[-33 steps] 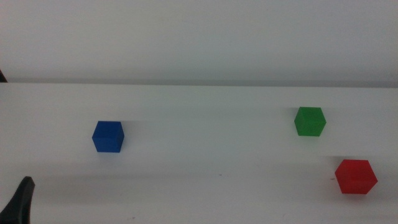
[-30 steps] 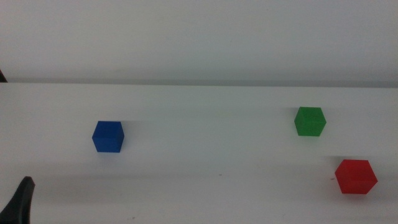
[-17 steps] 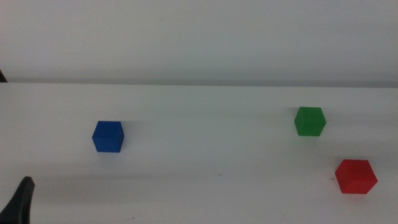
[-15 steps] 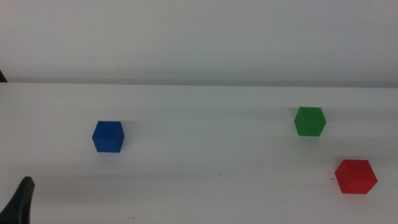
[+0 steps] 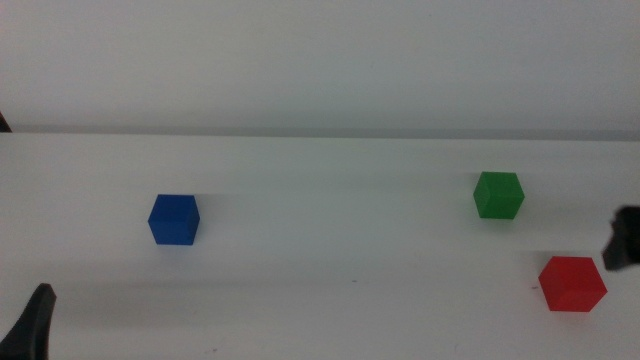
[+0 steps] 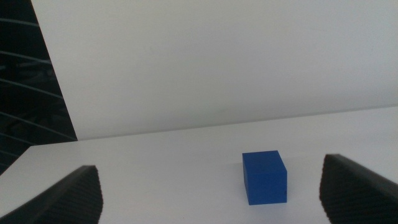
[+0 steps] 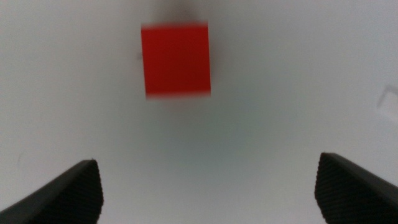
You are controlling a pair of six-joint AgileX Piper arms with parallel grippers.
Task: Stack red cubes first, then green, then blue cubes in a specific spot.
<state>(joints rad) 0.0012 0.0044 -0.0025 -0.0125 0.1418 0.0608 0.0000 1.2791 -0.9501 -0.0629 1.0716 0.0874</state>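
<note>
The red cube goes first in the stack, so next my right gripper closes on the opposite sides [image 5: 572,284] [image 7: 177,61] of the red cube.
Three cubes rest apart on the white tabletop [image 5: 330,250]: the blue cube [image 5: 174,219] at the left, the green cube [image 5: 498,194] at the right, and the red cube [image 5: 572,283] nearer and further right. A dark part of my right gripper [image 5: 622,240] shows at the right edge, just above and beyond the red cube. In the right wrist view the gripper [image 7: 208,190] is open, with the red cube [image 7: 176,60] ahead of its jaws and blurred. My left gripper [image 5: 33,325] waits at the bottom left, open [image 6: 211,199], facing the blue cube [image 6: 265,177]. Nothing marks the specific spot.
A plain white wall [image 5: 320,60] rises behind the table's far edge. A dark area [image 6: 31,93] lies beyond the table's left side in the left wrist view.
My right gripper has come into the middle view at the right edge, close to the red cube. The three cubes and the left gripper have not moved.
</note>
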